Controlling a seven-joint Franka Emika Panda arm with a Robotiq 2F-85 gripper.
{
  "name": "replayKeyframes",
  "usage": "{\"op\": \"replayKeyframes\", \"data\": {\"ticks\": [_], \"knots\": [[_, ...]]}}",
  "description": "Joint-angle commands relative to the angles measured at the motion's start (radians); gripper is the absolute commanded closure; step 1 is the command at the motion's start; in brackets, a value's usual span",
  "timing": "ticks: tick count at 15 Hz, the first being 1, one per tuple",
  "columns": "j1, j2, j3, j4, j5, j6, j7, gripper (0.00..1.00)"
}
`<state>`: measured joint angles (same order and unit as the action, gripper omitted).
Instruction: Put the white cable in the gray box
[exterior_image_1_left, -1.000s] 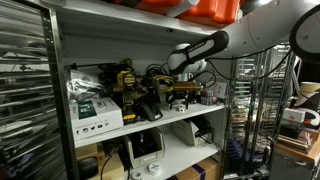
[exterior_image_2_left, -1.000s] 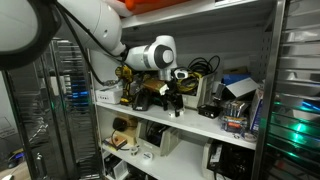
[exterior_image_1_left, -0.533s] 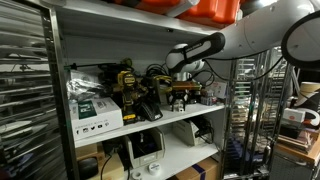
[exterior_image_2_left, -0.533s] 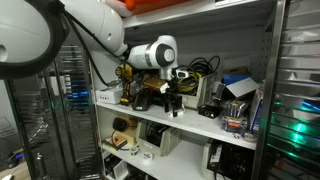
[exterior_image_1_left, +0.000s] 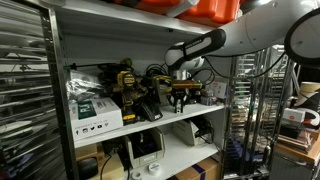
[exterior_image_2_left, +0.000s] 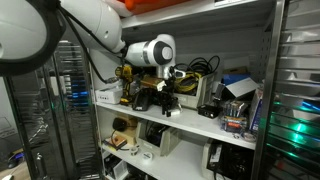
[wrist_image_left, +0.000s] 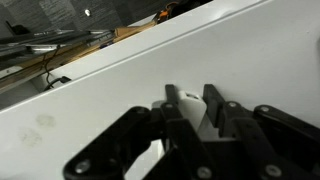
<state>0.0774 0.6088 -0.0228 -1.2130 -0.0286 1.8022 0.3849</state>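
Observation:
I will let go of the white cable, pinched just above the shelf board now, on the yellow cables inside the gray box (exterior_image_1_left: 176, 86) on the shelf.
In the wrist view my gripper (wrist_image_left: 192, 94) is shut on a small cream-white lump, the white cable (wrist_image_left: 193, 108), pinched between the two black fingers just above the white shelf board (wrist_image_left: 90, 110). In both exterior views the gripper (exterior_image_1_left: 180, 97) (exterior_image_2_left: 167, 104) points down at the middle of the cluttered shelf, and the cable shows as a small white piece at its fingertips. I cannot make out the gray box among the clutter.
Black and yellow power tools (exterior_image_1_left: 128, 88), black coiled cables (exterior_image_2_left: 203, 70) and a white carton (exterior_image_1_left: 95, 112) crowd the shelf (exterior_image_1_left: 170, 120). An upper shelf board (exterior_image_1_left: 130, 22) hangs close above the arm. Metal racks (exterior_image_1_left: 25, 90) stand at the side.
The jaws have gone from wide open to shut on the white cable. The arm has hardly moved along the shelf.

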Motion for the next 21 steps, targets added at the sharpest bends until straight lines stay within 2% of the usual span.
{"op": "replayKeyframes", "data": {"ticks": [1,6,9,11,16,19,21], "knots": [[0.034,-0.115,-0.004,-0.181,-0.024,0.058,-0.001,0.92],[0.080,-0.262,-0.003,-0.421,-0.070,0.270,0.073,0.92],[0.101,-0.343,-0.010,-0.575,-0.089,0.453,0.171,0.92],[0.114,-0.402,-0.024,-0.681,-0.142,0.587,0.266,0.92],[0.098,-0.564,-0.059,-0.951,-0.347,0.870,0.550,0.92],[0.062,-0.602,-0.075,-1.000,-0.513,0.975,0.753,0.92],[0.066,-0.599,-0.105,-0.969,-0.632,1.013,0.895,0.92]]}}
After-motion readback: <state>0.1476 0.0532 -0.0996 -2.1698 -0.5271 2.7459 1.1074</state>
